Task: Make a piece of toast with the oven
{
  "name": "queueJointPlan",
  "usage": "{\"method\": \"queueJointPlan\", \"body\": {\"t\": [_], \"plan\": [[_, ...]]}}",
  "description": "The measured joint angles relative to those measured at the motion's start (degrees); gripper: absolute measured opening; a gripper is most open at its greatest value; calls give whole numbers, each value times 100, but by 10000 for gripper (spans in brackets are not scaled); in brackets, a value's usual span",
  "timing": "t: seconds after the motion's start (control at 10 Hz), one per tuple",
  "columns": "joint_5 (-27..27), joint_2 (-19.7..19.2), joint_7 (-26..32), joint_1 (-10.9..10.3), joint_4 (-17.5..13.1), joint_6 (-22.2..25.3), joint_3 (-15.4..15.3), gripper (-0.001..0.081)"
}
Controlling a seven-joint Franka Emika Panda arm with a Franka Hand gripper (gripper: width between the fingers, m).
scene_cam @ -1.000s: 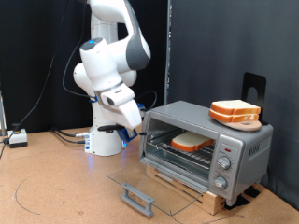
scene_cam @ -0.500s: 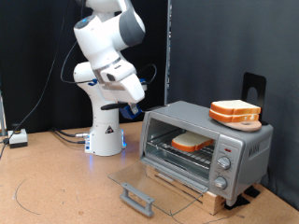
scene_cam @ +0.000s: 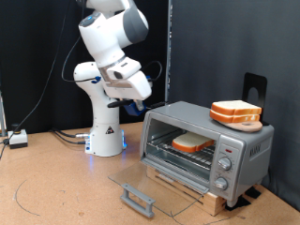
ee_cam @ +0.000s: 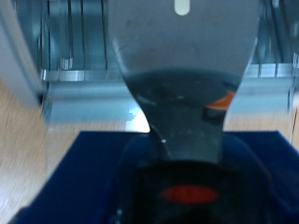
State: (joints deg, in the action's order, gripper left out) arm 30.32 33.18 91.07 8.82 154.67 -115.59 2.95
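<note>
Next, my gripper puts the spatula down on the bare grey oven roof (scene_cam: 182,108) beside the stacked slices.
The oven (scene_cam: 214,139) stands at the exterior view's right on a wooden base, its glass door (scene_cam: 155,183) folded down flat with the grey bar handle (scene_cam: 138,199) at the front. One piece of toast (scene_cam: 191,142) lies inside on the wire rack. Two more slices (scene_cam: 235,113) are stacked on the oven's roof. My gripper (scene_cam: 134,106) hangs in the air to the left of the oven opening, above its top edge and apart from it. In the blurred wrist view the oven's metal rack (ee_cam: 56,37) shows behind a grey tool-like shape (ee_cam: 182,65).
The arm's white base (scene_cam: 105,141) stands to the left of the oven. Cables and a small box (scene_cam: 17,139) lie at the far left of the wooden table (scene_cam: 56,187). A black bracket (scene_cam: 253,89) rises behind the oven. A blue surface (ee_cam: 79,173) fills the near part of the wrist view.
The arm has risen and moved slightly to the exterior view's right. The slice stays on the rack inside.
</note>
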Motion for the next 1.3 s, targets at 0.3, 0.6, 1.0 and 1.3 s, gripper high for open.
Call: {"method": "queueJointPlan", "body": {"t": [0.3, 0.6, 1.0, 1.3], "plan": [[278, 272, 97, -442, 0, 570, -116, 396], [331, 495, -120, -698, 29, 1067, -489, 396], [752, 844, -693, -977, 203, 1061, -1153, 396], [1006, 1017, -1240, -1098, 421, 703, -1779, 396]]}}
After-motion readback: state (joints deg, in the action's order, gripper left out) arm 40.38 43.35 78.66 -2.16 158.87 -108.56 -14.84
